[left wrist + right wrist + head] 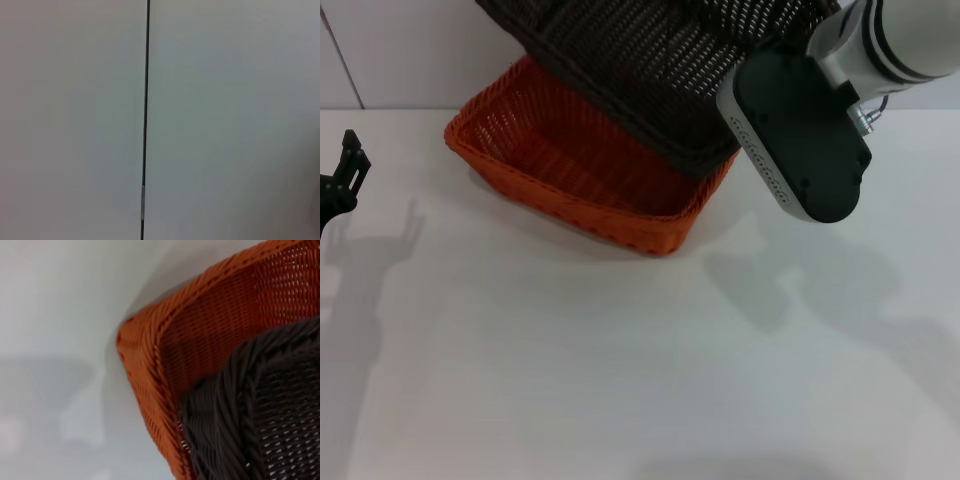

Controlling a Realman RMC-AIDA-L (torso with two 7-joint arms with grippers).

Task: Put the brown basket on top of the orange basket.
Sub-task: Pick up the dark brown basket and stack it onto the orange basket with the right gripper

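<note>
I should release the brown basket with my right gripper so it is nested down inside the orange basket's woven rim [618, 122].
The orange basket [570, 160] sits on the white table at the back, its corner [150, 365] also filling the right wrist view. Tilted over it hangs the brown basket [650, 60], its low corner [250, 410] dipping inside the orange rim and its far side raised out of the picture. My right arm's wrist housing [800, 140] is against the brown basket's right end and hides the gripper's fingers; the basket hangs from that hold. My left gripper [342, 180] stays at the table's far left edge, away from both baskets.
The white table [620, 360] stretches bare in front of the baskets. A pale wall stands behind them. The left wrist view holds only a pale panel with a thin dark seam [145, 120].
</note>
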